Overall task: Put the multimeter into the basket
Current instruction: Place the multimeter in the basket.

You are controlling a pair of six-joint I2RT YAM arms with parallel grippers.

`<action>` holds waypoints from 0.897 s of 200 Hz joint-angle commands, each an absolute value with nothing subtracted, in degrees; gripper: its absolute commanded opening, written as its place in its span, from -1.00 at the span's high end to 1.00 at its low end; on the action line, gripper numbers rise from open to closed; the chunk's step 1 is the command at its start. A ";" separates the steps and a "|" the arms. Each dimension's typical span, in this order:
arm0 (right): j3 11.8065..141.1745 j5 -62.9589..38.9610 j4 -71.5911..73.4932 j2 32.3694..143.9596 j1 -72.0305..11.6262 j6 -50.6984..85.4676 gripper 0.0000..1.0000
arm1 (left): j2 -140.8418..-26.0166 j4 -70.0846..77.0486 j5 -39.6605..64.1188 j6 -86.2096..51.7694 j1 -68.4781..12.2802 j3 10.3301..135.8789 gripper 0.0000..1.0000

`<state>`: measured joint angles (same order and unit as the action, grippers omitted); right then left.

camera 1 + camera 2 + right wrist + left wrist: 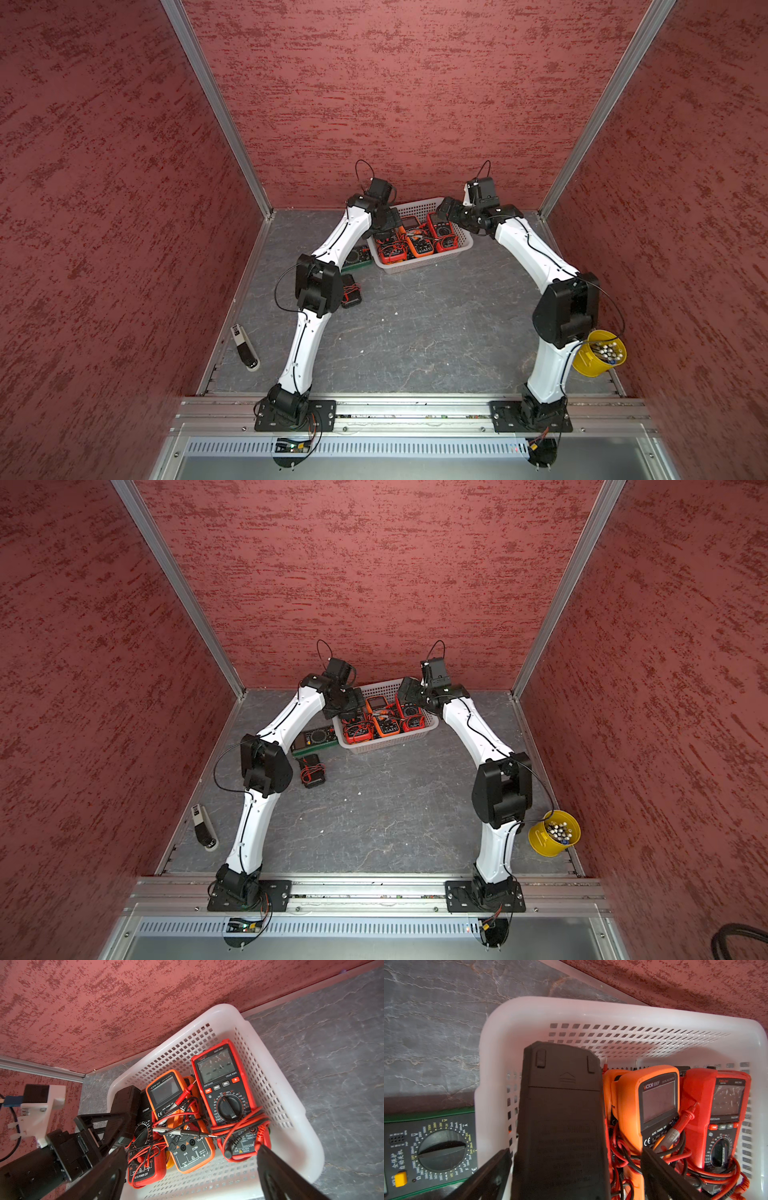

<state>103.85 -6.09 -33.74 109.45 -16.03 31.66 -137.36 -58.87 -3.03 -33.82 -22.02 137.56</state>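
Observation:
My left gripper is going to close next on the middle (pixel 350 290) of the case of the black multimeter with red leads, in front of the green multimeter.
The white perforated basket (pixel 419 266) (pixel 386 746) (pixel 571 1009) (pixel 226 1009) stands at the back of the table and holds several multimeters. A black multimeter (pixel 562 1115) (pixel 125 1101) lies back side up at the basket's left end, leaning on the wall. My left gripper (pixel 575 1151) (pixel 386 232) is open around it, with a gap showing on both sides of its case. Beside it lie an orange multimeter (pixel 654 1105) (pixel 176 1115) and a red one (pixel 716 1118) (pixel 224 1088), tangled in red and black leads. My right gripper (pixel 191 1148) (pixel 446 210) hangs open over the basket's right end, holding nothing.
A green multimeter (pixel 357 255) (pixel 313 739) (pixel 429 1153) lies on the table just left of the basket. A black multimeter with red leads (pixel 352 293) (pixel 312 769) sits in front of it. A yellow cup (pixel 598 353) stands front right, a small white-and-black device (pixel 245 347) front left.

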 commanded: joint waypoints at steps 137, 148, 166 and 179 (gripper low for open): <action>96.45 -2.46 -34.28 99.50 -16.41 29.96 -0.98 | -90.18 -49.46 -3.80 -41.93 -20.30 76.70 -0.99; 96.38 -2.61 -34.28 99.65 -16.37 29.80 -0.98 | -89.57 -49.33 -3.46 -43.05 -20.47 73.66 -0.99; 96.67 -3.11 -34.67 100.12 -16.40 29.62 -0.98 | -89.83 -47.64 -2.50 -43.46 -20.84 70.26 -0.99; 96.77 -3.57 -34.88 100.42 -16.42 29.69 -0.98 | -91.38 -46.98 -1.71 -43.20 -20.70 69.53 -0.99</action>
